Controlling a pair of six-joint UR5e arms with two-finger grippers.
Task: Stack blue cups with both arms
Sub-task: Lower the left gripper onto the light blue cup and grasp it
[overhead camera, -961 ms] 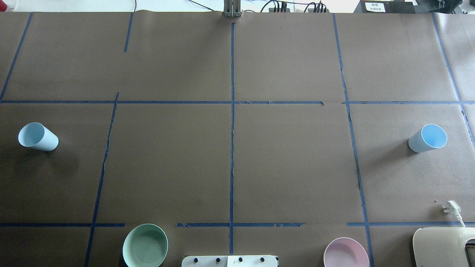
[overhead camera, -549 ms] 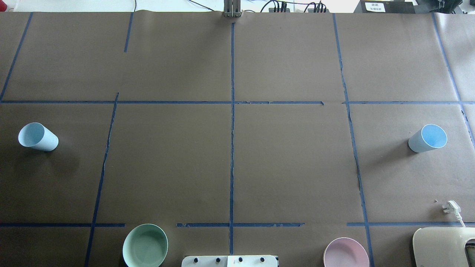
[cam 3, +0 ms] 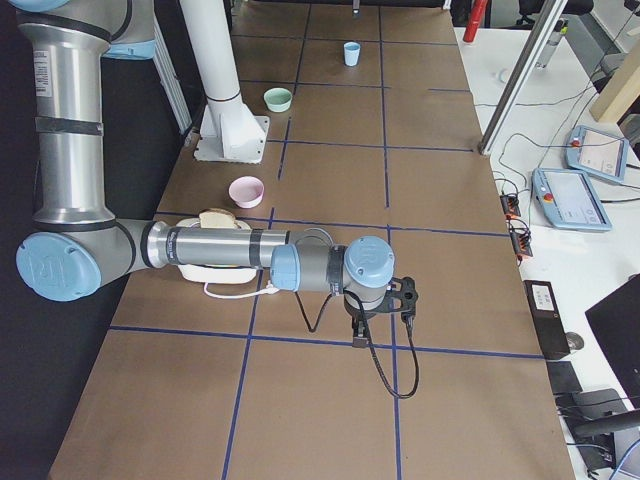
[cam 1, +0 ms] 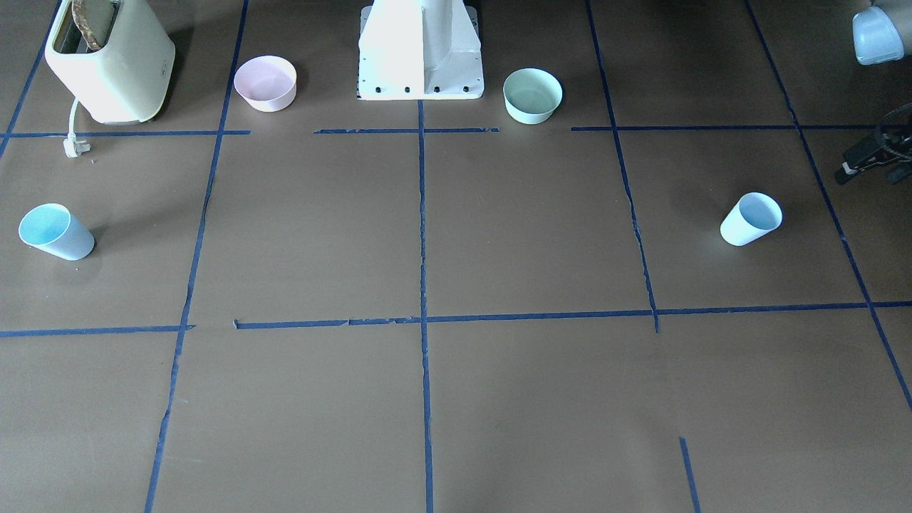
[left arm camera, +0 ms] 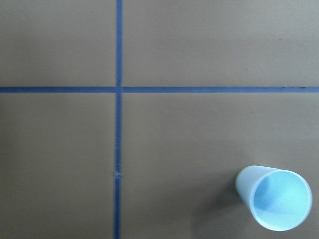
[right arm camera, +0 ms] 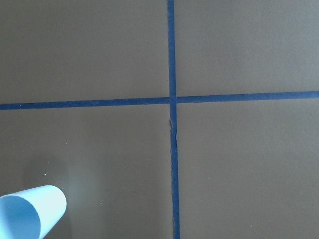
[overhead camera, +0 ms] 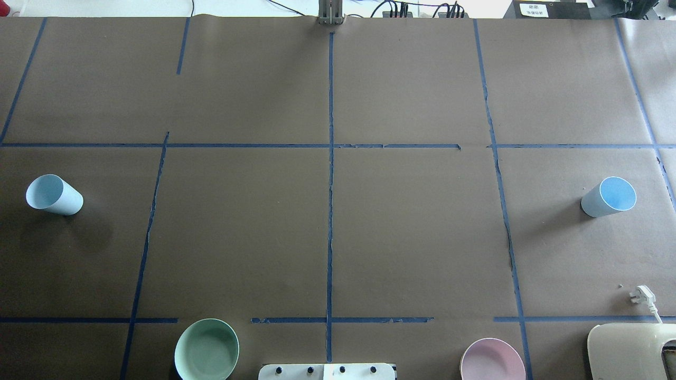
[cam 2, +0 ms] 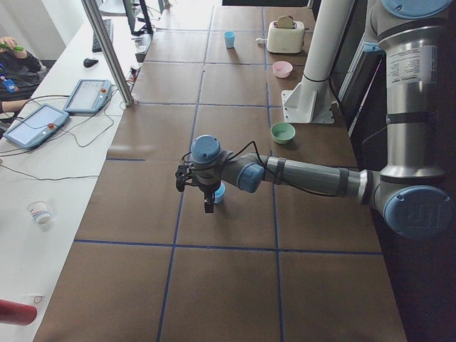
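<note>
My left gripper should grab the pale blue cup nearest the mint-green bowl by the cup's rim (cam 1: 780, 215) (left arm camera: 253, 198), on the side away from that bowl.
Two pale blue cups stand upright, far apart on the brown table. The left cup (overhead camera: 53, 194) is at the table's left end and also shows in the front view (cam 1: 750, 219) and the left wrist view (left arm camera: 274, 201). The right cup (overhead camera: 608, 197) is at the right end, in the front view (cam 1: 55, 231) and the right wrist view (right arm camera: 30, 213). My left gripper (cam 2: 208, 205) hovers beside the left cup (cam 2: 220, 191). My right gripper (cam 3: 358, 338) hovers near the right end. Both grippers are open.
A mint-green bowl (overhead camera: 206, 349) and a pink bowl (overhead camera: 492, 360) sit at the near edge, either side of the white pedestal (cam 1: 420, 53). A cream toaster (overhead camera: 631, 351) with its plug (overhead camera: 641, 295) is at the near right corner. Blue tape lines mark the table.
</note>
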